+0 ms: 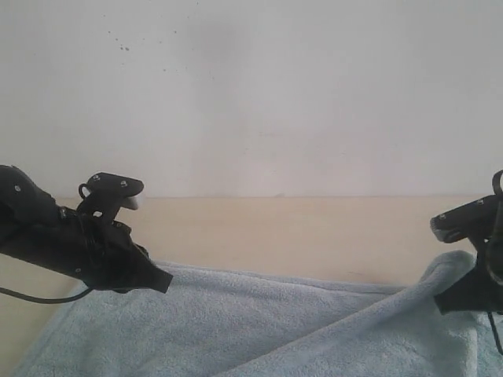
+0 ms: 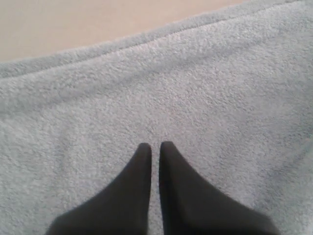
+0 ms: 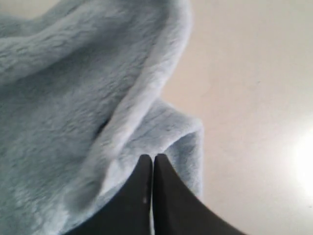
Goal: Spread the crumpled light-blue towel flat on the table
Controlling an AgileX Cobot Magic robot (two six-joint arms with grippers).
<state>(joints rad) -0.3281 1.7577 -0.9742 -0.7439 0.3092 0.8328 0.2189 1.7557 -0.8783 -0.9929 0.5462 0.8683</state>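
Note:
The right gripper, shut beside the towel fold's raised line, should open, pinch the line's near end (image 3: 94, 175) and pull the fold open.
The light-blue towel (image 1: 259, 322) lies mostly spread over the near part of the pale wood table (image 1: 275, 236). Its right corner is raised in a peak and a diagonal fold runs across it. My left gripper (image 1: 161, 281) hovers at the towel's far left edge. In the left wrist view the left gripper (image 2: 155, 144) is shut, with only a thin slit between its fingers, over flat towel (image 2: 195, 88). My right gripper (image 1: 444, 302) is empty, beside the raised fold at the right. In the right wrist view the right gripper (image 3: 153, 156) is shut on nothing, with a fold of towel (image 3: 73, 98) to the left of its fingers.
A plain white wall rises behind the table's far edge. Bare tabletop (image 2: 73, 24) shows beyond the towel's hemmed far edge, and more table (image 3: 244, 73) lies beside the lifted corner.

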